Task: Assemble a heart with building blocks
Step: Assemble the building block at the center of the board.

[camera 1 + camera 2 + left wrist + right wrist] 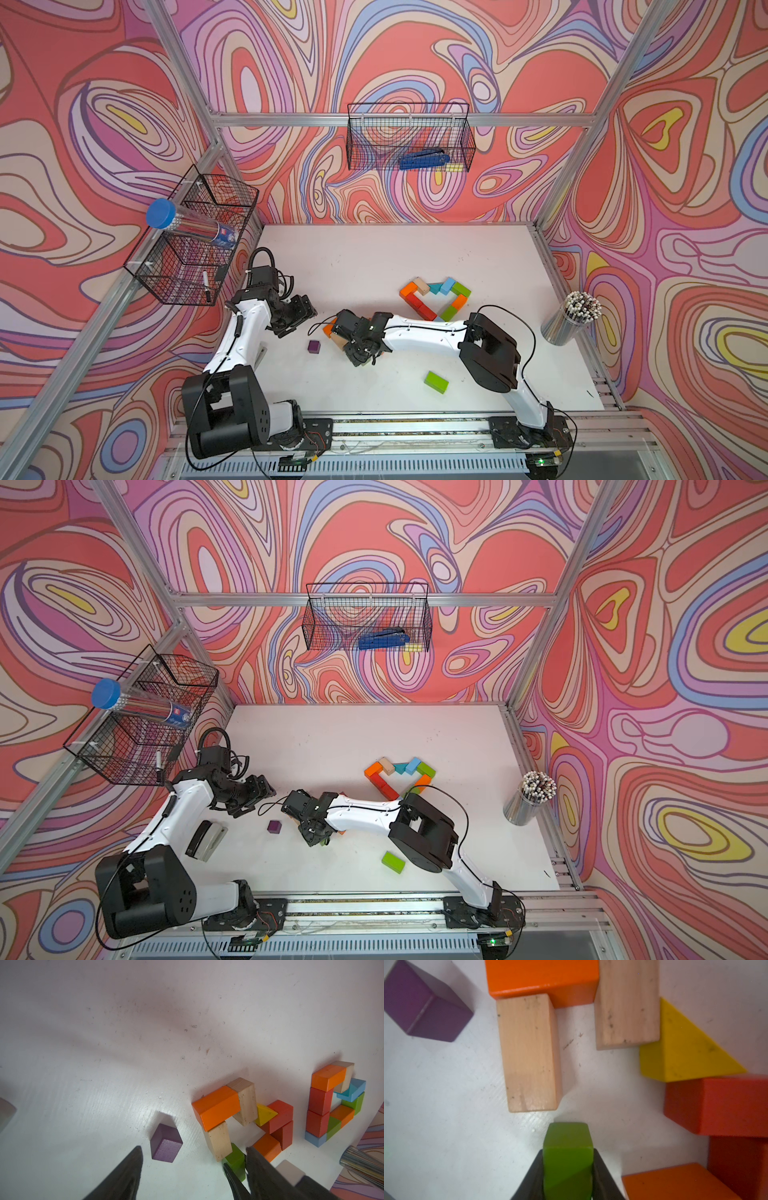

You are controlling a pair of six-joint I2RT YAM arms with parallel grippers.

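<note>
My right gripper is to set the green block against the loose end of the plain wood brick (357, 359) (538, 1164) nearest the purple cube. It will let go of the block there.
The building blocks form a complete heart outline (419, 309) in both top views, also far off in the left wrist view as a ring topped by an orange brick (328, 1079). A loose cluster lies under the right arm: orange brick (542, 976), two plain wood bricks (529, 1053), yellow wedge (679, 1057), red bricks (716, 1105). My right gripper (568, 1150) is shut on a green block (568, 1142), held just above the table beside that cluster. My left gripper (193, 1149) stands open and empty, near the purple cube (166, 1142).
A loose green brick (436, 381) lies toward the front. A stapler (205, 839) sits by the left arm. A cup of pencils (571, 318) stands at the right edge. Wire baskets (409, 137) hang on the back and left walls.
</note>
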